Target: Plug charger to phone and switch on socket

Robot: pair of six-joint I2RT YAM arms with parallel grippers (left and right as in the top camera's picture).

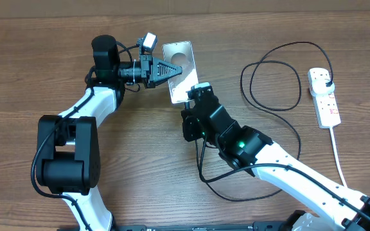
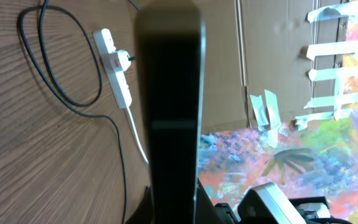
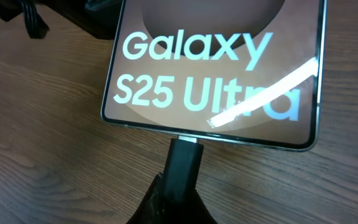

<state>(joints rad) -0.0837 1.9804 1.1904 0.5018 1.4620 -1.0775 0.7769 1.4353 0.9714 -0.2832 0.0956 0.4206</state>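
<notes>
Next, my left gripper lets go of the phone, flat on the wooden table (image 1: 202,113) with the black cable still plugged in.
The phone (image 1: 180,70) is held up above the table; its face with white "Galaxy S25 Ultra" text fills the right wrist view (image 3: 213,68). My left gripper (image 1: 175,69) is shut on the phone's side edge, which shows as a dark slab in the left wrist view (image 2: 169,112). My right gripper (image 1: 198,96) is shut on the charger's connector (image 3: 183,163), whose tip touches the phone's bottom edge. The black charger cable (image 1: 276,83) loops to its plug (image 1: 327,85) in the white socket (image 1: 323,96). The socket also shows in the left wrist view (image 2: 117,74).
The socket's white cord (image 1: 339,154) runs toward the front right. More black cable (image 1: 217,183) lies under my right arm. A colourful painted surface (image 2: 303,137) and cardboard wall stand beyond the table.
</notes>
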